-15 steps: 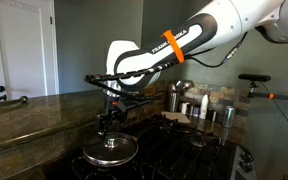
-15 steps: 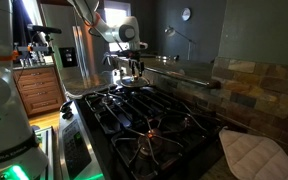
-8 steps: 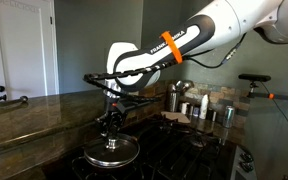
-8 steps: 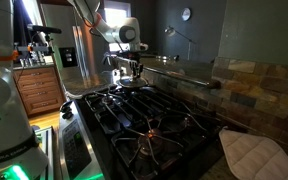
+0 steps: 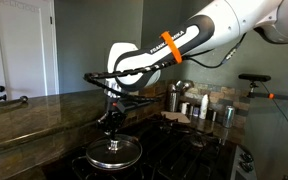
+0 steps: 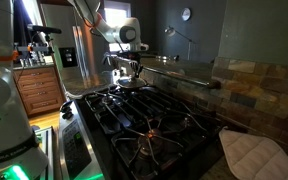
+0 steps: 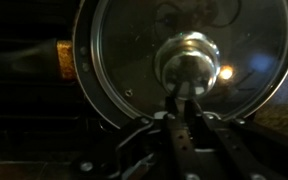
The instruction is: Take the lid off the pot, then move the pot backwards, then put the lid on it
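The robot's fingers are closed at the knob's edge, so next the gripper opens them, moves farther over the lid and closes around the knob's middle [image 7: 187, 65].
The glass lid [image 5: 114, 152] with its metal rim sits on the pot [image 5: 90, 160], on a stove burner at the near left. In the wrist view the lid [image 7: 134, 50] fills the frame, with its shiny knob [image 7: 189, 60] at the centre. My gripper [image 5: 111, 133] hangs straight above the lid, nearly shut; its fingertips are at the knob's near edge. In an exterior view the gripper [image 6: 131, 73] stands over the pot [image 6: 131, 86] at the stove's far end. The pot's inside is hidden under the lid.
Tall steel canisters [image 5: 174, 98] and small bottles [image 5: 204, 108] stand behind the stove. Black burner grates [image 6: 154, 122] cover the cooktop, with a quilted white pad [image 6: 254, 155] on the near counter. A stone counter [image 5: 34, 118] runs along the stove's side.
The gripper has sunk slightly onto the lid and its fingers have drawn nearly together at the knob's edge. The lid has shifted slightly to the right and nearer.
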Tool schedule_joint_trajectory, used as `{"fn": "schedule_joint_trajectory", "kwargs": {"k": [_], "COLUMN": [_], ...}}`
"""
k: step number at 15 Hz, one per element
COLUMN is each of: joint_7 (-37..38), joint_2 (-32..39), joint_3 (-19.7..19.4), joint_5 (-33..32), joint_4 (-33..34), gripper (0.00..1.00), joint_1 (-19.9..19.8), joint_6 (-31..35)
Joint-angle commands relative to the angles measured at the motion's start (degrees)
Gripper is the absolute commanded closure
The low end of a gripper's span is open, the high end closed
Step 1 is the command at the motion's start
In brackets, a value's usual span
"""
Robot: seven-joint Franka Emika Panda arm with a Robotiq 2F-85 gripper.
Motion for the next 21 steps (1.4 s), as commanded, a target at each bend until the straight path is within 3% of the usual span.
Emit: {"fn": "schedule_joint_trajectory", "kwargs": {"k": [1,8,12,21], "joint_7": [1.3,1.6,1.8,2.9], "joint_2": [-0.7,-0.9,-0.9,-1.3], "joint_3": [-0.6,-0.5,-0.5,-0.9], "joint_5": [1.5,6.5,9.5,11.2], "joint_4": [-0.5,-0.2,-0.1,-0.4], "gripper": [0.52,0.01,0.00,0.73], "joint_1": [0.2,-0.4,-0.7,-1.0], "joint_6": [-1.0,-3.6,-6.3,-6.9]}}
